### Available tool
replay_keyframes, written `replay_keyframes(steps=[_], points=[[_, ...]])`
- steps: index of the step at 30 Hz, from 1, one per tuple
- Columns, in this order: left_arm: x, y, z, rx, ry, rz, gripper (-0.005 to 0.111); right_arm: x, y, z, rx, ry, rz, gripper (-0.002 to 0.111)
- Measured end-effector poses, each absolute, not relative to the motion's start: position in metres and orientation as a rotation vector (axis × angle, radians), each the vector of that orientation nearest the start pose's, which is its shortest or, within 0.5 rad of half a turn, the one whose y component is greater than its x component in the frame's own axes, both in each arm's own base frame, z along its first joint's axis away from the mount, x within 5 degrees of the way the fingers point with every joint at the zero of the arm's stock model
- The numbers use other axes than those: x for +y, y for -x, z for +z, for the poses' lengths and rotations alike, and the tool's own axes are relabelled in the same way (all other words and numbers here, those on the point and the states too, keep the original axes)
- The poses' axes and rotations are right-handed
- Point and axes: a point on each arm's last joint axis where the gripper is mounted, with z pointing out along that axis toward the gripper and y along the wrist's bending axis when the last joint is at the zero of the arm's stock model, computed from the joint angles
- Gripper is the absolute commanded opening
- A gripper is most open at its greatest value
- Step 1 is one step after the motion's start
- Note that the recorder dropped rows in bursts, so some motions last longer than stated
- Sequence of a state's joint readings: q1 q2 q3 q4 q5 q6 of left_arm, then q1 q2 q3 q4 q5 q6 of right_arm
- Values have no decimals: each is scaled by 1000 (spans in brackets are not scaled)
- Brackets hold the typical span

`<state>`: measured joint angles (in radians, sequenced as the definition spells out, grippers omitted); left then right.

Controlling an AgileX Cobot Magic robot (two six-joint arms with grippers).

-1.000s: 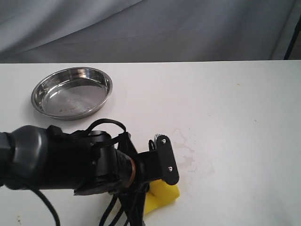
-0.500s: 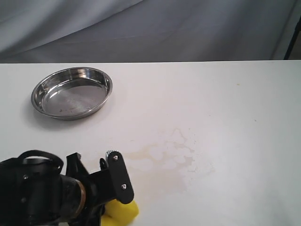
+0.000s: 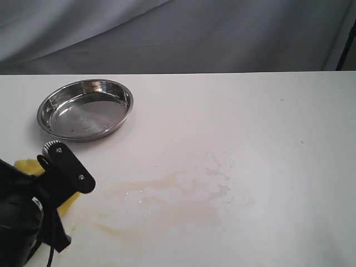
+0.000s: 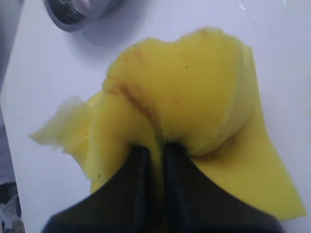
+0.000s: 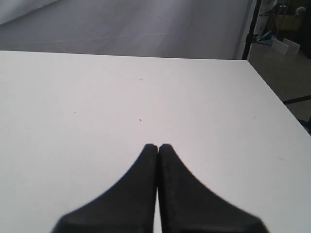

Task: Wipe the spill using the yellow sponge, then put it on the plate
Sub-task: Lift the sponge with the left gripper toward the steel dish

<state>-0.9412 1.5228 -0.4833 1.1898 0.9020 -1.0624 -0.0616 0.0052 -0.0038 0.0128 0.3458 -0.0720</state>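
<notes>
The robot's left gripper needs to release the yellow sponge, now pinched between its jaws, on the flat middle of the steel plate [image 3: 93,107], inside the plate's raised rim.
The yellow sponge [image 4: 184,92] is pinched and crumpled between the jaws of my left gripper [image 4: 156,148], which is shut on it. In the exterior view only slivers of the yellow sponge [image 3: 25,166] show behind the left arm at the lower left. The spill [image 3: 172,197] is a wide, thin, pale brownish smear with watery patches across the table's middle. The plate [image 3: 84,109], shiny steel with a raised rim, sits at the back left, and its edge shows in the left wrist view as the plate [image 4: 73,12]. My right gripper [image 5: 158,145] is shut on nothing over bare table.
The white table [image 3: 267,122] ends at a grey cloth backdrop [image 3: 194,33]. The table's right edge [image 5: 265,77] drops to a floor with a black stand.
My left arm has swept leftward with the sponge, from the spill's right part to the table's left side, leaving a longer pale smear behind it.
</notes>
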Motion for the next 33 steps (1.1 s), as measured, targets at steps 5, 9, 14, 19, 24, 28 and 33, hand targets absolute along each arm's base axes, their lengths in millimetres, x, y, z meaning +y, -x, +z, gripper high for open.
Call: replay_keyframes(steps=[5,9,14,19,24,28,33], points=[[-125,-178,177,2124,-862,745,0,-3,-54,183,1832,2,-82,0],[-128,-182,191,2002,-834,694,0,-3,-54,183,1832,2,-82,0],[-134,-186,202,1864,-846,656,0,-3,-54,183,1832,2,-82,0],[-129,-199,209,1868,-717,603,0,-3,-54,183,1832,2,-82,0],[-111,-228,220,1944,-575,545,0,-3,-54,183,1832,2,-82,0],[-97,-252,231,1996,-502,428,0,-3,-54,183,1832,2,-82,0],[-83,-278,251,2004,-468,262,0,-3,-54,183,1832,2,-82,0]])
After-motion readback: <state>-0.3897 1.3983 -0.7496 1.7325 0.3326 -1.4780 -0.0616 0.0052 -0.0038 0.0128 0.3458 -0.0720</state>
